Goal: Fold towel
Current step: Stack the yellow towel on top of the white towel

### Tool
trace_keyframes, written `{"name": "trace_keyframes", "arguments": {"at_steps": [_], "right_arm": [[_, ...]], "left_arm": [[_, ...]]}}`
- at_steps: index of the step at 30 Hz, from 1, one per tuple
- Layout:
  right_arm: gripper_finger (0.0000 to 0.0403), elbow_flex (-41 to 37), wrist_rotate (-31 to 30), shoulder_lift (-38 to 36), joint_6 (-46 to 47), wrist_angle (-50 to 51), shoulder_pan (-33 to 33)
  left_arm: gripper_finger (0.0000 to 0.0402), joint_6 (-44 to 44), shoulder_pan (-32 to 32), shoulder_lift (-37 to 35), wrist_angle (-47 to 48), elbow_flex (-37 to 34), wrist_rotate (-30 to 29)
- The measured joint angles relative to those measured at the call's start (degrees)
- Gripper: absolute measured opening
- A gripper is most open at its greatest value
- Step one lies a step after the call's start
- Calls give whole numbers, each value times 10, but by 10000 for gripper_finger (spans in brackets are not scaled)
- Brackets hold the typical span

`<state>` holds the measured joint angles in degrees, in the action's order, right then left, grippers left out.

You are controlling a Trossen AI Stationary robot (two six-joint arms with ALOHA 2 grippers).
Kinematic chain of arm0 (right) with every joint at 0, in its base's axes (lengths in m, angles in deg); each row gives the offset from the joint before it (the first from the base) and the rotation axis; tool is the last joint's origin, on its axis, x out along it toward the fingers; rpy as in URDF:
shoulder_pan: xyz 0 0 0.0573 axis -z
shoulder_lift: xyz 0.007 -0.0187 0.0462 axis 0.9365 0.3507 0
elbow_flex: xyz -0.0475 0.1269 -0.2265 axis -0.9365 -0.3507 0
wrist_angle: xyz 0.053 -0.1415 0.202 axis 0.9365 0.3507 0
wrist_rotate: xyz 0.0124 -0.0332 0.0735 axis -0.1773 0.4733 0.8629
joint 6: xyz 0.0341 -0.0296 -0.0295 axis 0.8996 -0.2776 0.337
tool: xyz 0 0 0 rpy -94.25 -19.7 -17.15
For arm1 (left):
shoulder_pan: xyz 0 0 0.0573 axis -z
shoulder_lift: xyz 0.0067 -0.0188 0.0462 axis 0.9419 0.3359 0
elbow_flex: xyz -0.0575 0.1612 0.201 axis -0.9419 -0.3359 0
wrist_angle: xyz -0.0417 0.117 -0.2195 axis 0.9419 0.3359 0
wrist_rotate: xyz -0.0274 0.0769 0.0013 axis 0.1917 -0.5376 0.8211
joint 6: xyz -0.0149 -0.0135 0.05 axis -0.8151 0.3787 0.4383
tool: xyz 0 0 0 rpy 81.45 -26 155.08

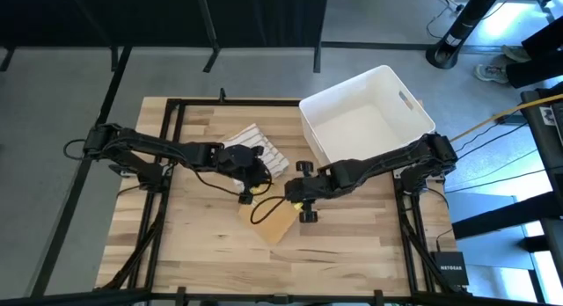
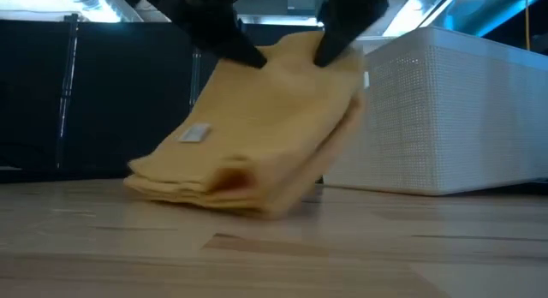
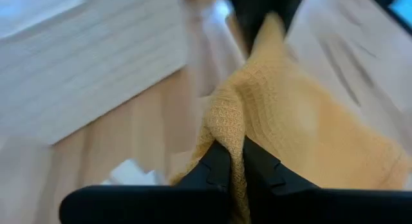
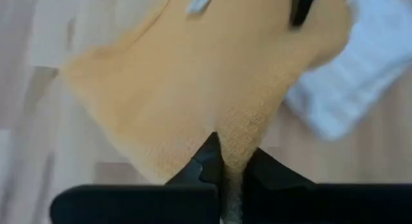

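Note:
It's too early to open my left gripper; I first need to carry the yellow towel over the white ribbed cloth (image 1: 258,160) (image 3: 84,73) and lower it so that it rests on top.
A yellow towel (image 2: 257,127) with a small white tag (image 2: 195,134) hangs slanting between my two grippers at the table's middle. Its lower, layered end (image 2: 201,185) rests on the wood. In the high view the towel (image 1: 273,222) shows below and nearer than the grippers. My left gripper (image 1: 249,185) is shut on the towel's upper left part. My right gripper (image 1: 295,196) is shut on its upper right part. My left gripper pinches a bunched bit of the towel's upper edge (image 3: 226,130) between its two fingers, slanting down from the table's left. One layer or several, I cannot tell. The cloth runs on from there to the other gripper. My right gripper pinches the towel's upper edge (image 4: 239,143) between its two fingers, slanting steeply down from the table's right. The cloth puckers at the fingers (image 4: 209,156). The towel hangs below the hold, and its lower end lies on the table.
A white bin (image 1: 365,117) stands at the far right of the table, close behind the right arm. A white ribbed cloth (image 1: 255,148) lies on the wood just beyond the left gripper. Bare wood (image 1: 352,253) lies toward the near edge.

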<state>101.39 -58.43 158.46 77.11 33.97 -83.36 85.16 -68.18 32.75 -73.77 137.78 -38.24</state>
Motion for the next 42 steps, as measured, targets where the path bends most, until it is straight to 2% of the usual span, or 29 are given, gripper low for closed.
{"name": "trace_keyframes", "arguments": {"at_steps": [5,12,17,19,23,27,32,35,38,42], "right_arm": [[9,55,-73,0,-113,39,18],[7,89,-74,0,-233,31,74],[7,102,-70,0,-297,-6,112],[5,115,-54,0,-319,-2,122],[5,124,17,0,-388,-11,141],[5,124,59,5,-454,-40,173],[5,124,104,9,-459,-72,220],[5,124,120,29,-458,-116,245],[5,124,131,63,-458,-148,262],[5,124,125,112,-458,-184,273]], "left_arm": [[6,-74,15,-44,22,0,-123],[7,-200,23,-145,81,0,-184],[10,-253,22,-177,145,0,-260],[11,-258,23,-179,150,0,-264],[12,-273,25,-179,165,0,-272],[12,-306,20,-179,183,0,-332],[12,-319,15,-178,192,-1,-387],[12,-346,7,-178,237,-1,-427],[13,-378,-2,-174,280,-7,-444],[13,-385,-16,-168,266,-54,-451]]}}
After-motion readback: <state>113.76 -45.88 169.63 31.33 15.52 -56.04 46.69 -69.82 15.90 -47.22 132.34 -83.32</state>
